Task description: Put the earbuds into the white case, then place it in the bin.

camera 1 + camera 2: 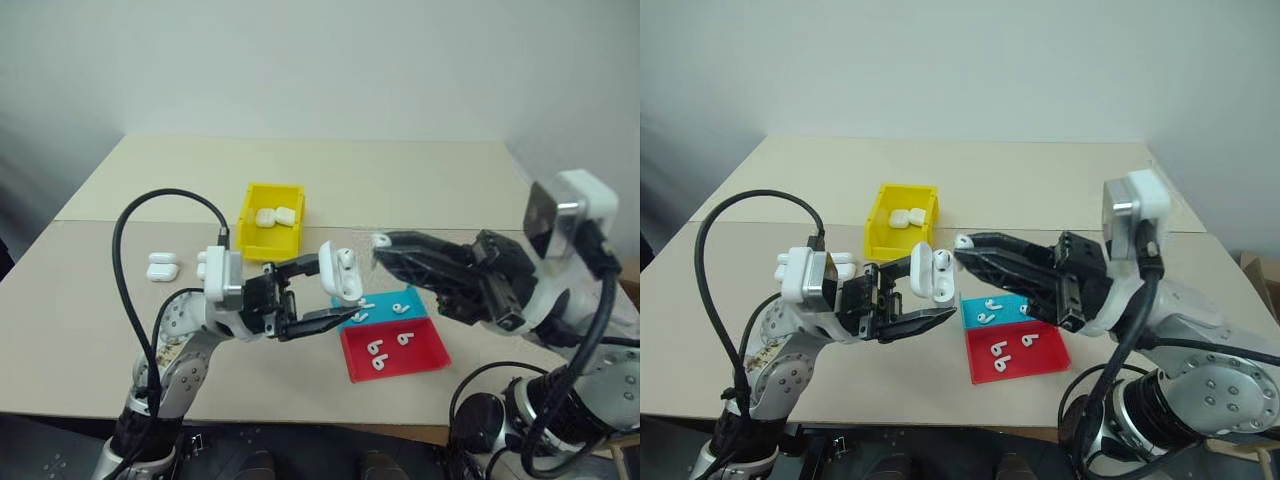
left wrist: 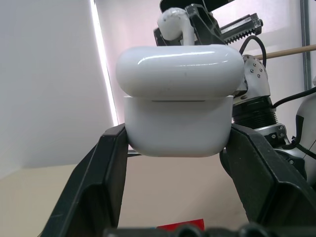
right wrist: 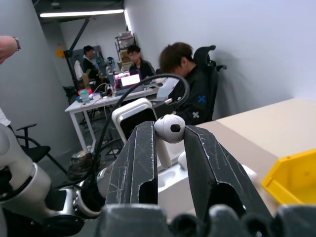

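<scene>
Next, my right gripper lets go of the earbud in the empty slot of the white case [image 1: 350,284] [image 3: 167,177], next to the earbud already seated.
My left gripper [image 1: 335,290] is shut on the white case [image 1: 340,275], holding it above the table with its lid open. In the left wrist view the case [image 2: 177,98] sits between both black fingers. My right gripper [image 1: 380,242] is shut on one earbud [image 1: 963,241], pinched at the fingertips just right of and slightly above the open case. In the right wrist view this earbud [image 3: 169,129] is squeezed between the pads, with the case right behind it. The yellow bin [image 1: 250,215] stands behind the grippers and holds two white cases.
A teal tray [image 1: 415,297] and a red tray [image 1: 425,352], both holding loose earbuds, lie under the right gripper. Spare white cases [image 1: 162,265] lie on the table at the left. People sit at desks in the background of the right wrist view.
</scene>
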Available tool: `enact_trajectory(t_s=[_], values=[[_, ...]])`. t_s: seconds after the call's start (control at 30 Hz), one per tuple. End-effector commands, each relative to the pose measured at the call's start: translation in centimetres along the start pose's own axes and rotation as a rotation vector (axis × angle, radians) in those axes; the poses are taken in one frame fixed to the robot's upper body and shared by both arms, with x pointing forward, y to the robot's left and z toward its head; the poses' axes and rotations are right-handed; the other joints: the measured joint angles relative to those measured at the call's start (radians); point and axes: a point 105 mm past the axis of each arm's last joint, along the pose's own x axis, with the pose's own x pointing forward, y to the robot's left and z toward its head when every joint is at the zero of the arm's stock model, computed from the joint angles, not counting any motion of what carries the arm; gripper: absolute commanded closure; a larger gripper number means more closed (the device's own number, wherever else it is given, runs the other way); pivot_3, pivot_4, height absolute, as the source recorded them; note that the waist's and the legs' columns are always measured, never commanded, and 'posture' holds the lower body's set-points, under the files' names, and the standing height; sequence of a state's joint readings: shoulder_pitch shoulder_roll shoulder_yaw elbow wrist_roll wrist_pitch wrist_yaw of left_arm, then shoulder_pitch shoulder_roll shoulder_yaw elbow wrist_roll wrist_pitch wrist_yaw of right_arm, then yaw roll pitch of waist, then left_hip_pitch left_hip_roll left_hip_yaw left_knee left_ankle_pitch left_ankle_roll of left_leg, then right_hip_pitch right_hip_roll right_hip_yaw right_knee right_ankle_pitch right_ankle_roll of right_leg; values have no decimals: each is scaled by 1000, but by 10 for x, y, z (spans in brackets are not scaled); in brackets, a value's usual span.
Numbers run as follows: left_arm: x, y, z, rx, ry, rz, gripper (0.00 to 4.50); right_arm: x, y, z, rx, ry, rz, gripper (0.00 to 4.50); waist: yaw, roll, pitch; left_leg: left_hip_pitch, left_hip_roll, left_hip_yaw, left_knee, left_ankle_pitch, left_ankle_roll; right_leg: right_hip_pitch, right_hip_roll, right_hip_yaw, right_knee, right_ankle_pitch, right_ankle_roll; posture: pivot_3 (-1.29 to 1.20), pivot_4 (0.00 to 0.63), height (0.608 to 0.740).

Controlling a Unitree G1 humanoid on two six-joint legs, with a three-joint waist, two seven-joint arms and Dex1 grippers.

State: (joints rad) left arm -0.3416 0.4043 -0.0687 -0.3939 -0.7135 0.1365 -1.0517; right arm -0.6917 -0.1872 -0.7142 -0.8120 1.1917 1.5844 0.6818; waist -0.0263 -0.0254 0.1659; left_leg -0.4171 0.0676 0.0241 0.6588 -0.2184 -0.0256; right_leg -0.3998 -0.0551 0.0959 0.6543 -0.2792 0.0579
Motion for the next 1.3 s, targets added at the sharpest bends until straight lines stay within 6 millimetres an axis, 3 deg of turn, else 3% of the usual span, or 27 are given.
enact_trajectory(t_s=[0.03,1.3], values=[[3,-1,5,18,-24,-18,1773,1,6,6,-21,-24,30,3850,-5,0,0,0,0,0,0,0,0,0,0,0,0,0,0,0,150,740],[6,0,-2,32,-32,1,1773,7,1,-10,42,50,-17,3850,-13,-1,0,0,0,-4,0,0,0,5,0,-3,-7,0,1,0,150,740]])
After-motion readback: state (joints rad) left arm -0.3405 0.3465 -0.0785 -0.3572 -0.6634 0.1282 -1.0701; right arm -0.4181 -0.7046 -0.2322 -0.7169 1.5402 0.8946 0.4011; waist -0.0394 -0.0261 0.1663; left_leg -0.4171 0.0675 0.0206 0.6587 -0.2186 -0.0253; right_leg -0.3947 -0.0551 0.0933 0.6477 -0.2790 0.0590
